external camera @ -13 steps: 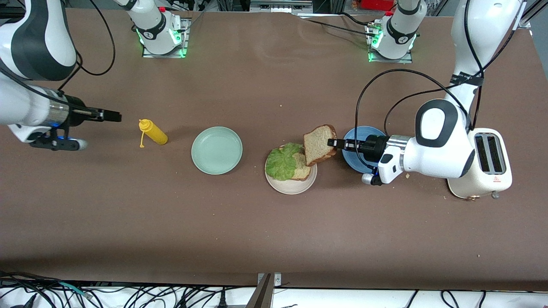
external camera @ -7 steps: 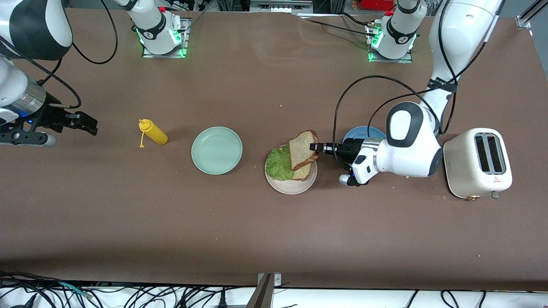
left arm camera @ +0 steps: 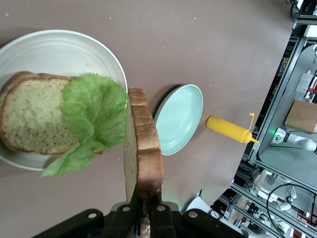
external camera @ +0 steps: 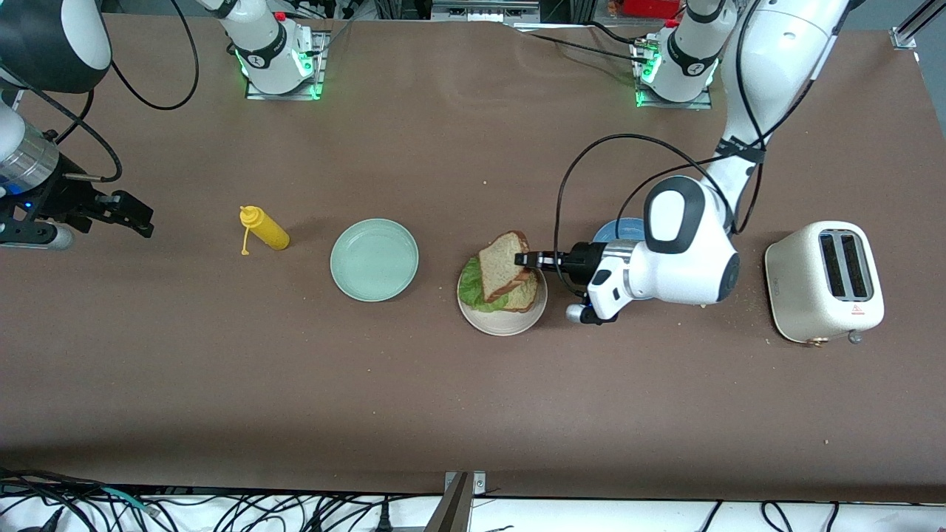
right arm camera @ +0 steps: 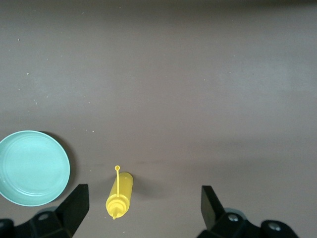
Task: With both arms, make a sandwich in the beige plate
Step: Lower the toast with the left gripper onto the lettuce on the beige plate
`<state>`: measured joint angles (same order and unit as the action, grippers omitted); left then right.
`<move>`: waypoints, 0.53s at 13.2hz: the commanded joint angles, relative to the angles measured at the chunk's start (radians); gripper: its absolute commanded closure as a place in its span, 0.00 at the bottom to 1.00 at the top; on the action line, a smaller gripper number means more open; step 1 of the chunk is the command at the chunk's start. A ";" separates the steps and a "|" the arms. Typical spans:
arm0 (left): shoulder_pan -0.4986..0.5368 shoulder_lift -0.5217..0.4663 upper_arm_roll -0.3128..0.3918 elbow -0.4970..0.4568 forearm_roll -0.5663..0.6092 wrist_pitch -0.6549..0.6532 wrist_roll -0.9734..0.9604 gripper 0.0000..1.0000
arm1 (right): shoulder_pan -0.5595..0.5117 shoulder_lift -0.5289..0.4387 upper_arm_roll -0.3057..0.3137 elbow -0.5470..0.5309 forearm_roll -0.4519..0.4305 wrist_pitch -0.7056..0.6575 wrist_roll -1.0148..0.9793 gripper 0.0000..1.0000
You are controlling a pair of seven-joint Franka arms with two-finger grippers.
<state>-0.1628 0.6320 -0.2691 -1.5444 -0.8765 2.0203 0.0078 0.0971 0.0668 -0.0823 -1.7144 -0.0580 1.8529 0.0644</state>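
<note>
My left gripper has the second bread slice. Next, I release it from that gripper on top of the lettuce and lower slice (external camera: 497,284) (left arm camera: 69,118) on the beige plate.
On the beige plate (external camera: 497,326) lie a bread slice (external camera: 526,297) and a ruffled green lettuce leaf (external camera: 473,291) partly covering it. My left gripper (external camera: 526,260) is shut on the crust of a second bread slice (external camera: 502,261) and holds it tilted over the lettuce. In the left wrist view this held slice (left arm camera: 143,148) stands edge-on out of the left gripper (left arm camera: 147,196), above the lettuce (left arm camera: 94,119), the lower slice (left arm camera: 29,119) and the beige plate (left arm camera: 64,42). My right gripper (external camera: 144,219) hangs open over bare table at the right arm's end, holding nothing; it also shows in the right wrist view (right arm camera: 142,206).
A mint-green plate (external camera: 374,259) sits beside the beige plate toward the right arm's end, with a yellow squeeze bottle (external camera: 266,229) lying past it. A blue plate (external camera: 617,230) shows partly under the left arm. A cream toaster (external camera: 824,281) stands at the left arm's end.
The left gripper carried the bread slice from over the right edge of the beige plate to over the lettuce, and lower. The right arm drew back toward its end of the table.
</note>
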 commanded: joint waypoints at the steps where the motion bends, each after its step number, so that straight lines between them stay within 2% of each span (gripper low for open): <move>1: -0.026 0.037 0.005 0.035 -0.041 0.020 0.008 1.00 | 0.007 -0.010 -0.002 0.009 -0.017 -0.052 -0.025 0.00; 3: -0.030 0.058 0.005 0.046 -0.041 0.021 0.009 1.00 | 0.007 -0.016 -0.004 0.009 -0.016 -0.099 -0.025 0.00; 7: -0.063 0.095 0.007 0.043 -0.041 0.097 0.064 1.00 | 0.010 -0.009 -0.001 0.010 -0.014 -0.092 -0.009 0.00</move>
<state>-0.1982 0.6939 -0.2692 -1.5334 -0.8771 2.0896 0.0284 0.0989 0.0652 -0.0813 -1.7126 -0.0581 1.7757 0.0568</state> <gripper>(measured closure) 0.916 0.000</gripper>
